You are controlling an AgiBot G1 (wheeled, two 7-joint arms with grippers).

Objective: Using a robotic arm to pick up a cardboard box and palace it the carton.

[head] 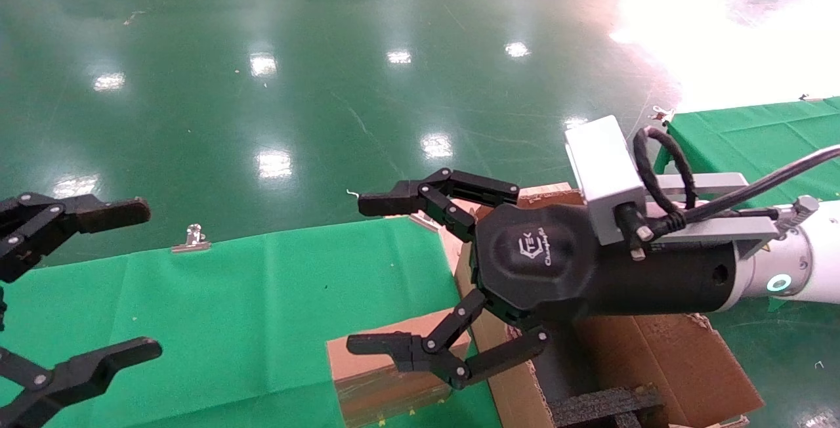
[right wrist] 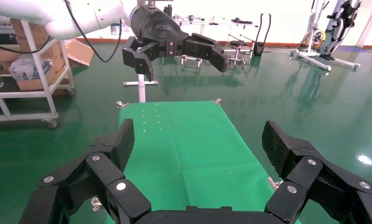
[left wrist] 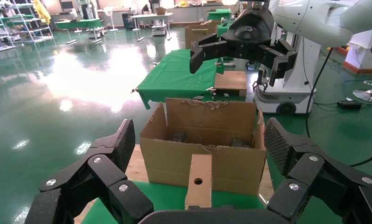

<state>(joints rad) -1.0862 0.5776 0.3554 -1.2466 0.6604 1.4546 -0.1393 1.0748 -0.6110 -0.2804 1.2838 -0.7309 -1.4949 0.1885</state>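
Observation:
The small cardboard box has an end [head: 458, 344] beside the large carton. My right gripper needs to go there next and take hold of it.
The small cardboard box [head: 387, 375] with a round hole stands on the green table, close against the large carton [head: 663, 362] with ragged flaps and black foam inside. Both show in the left wrist view: the box [left wrist: 199, 182] in front of the carton [left wrist: 174, 154]. My right gripper [head: 371, 274], on the white arm with the green ring, is open and empty, held above the box and the carton's near edge. It also shows in the left wrist view [left wrist: 240, 46]. My left gripper [head: 141, 280] is open and empty at the table's left side, facing the box. The box is out of the right wrist view.
The green cloth table [head: 230, 297] has metal clips [head: 191, 239] on its far edge. A second green table [head: 755, 139] stands at the far right. Glossy green floor lies beyond. The right wrist view shows bare green cloth [right wrist: 184, 140] and the left gripper [right wrist: 174, 49] opposite.

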